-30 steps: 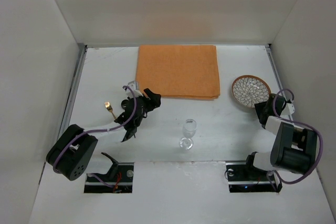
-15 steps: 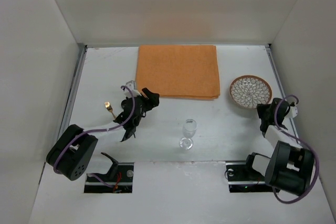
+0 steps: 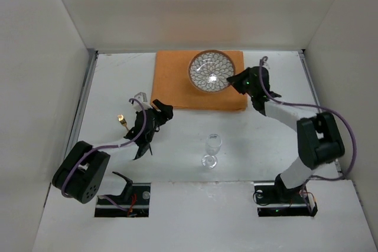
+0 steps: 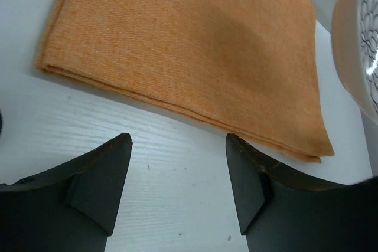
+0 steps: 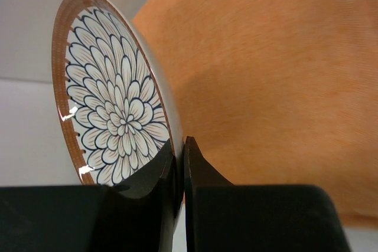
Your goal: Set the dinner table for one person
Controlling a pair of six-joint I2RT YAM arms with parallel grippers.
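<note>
The round plate, now held slightly tilted above the mat, will be set free by my right gripper, flat on the middle of the orange cloth mat (image 3: 198, 75).
A round plate (image 3: 211, 71) with a flower pattern and a brown rim hangs over the back of the orange cloth mat (image 3: 177, 84). My right gripper (image 3: 231, 81) is shut on its right rim. In the right wrist view the plate (image 5: 112, 116) stands tilted on edge, its rim pinched in the gripper (image 5: 180, 157) above the mat (image 5: 266, 87). My left gripper (image 3: 162, 112) is open and empty, low over the white dinner table (image 3: 266, 140) just short of the mat's near left corner. In the left wrist view the gripper (image 4: 177, 175) faces the mat (image 4: 189, 45), with the plate's underside (image 4: 354, 39) at the right edge.
A clear stemmed glass (image 3: 211, 149) stands upright on the table in front of the mat. A small gold fork (image 3: 122, 121) lies left of my left arm. Metal rails (image 3: 82, 104) run along both side edges, with white walls around.
My right gripper shut on the plate at the table's right side, lifted it and carried it left and back over the mat. My left gripper shifted slightly left.
</note>
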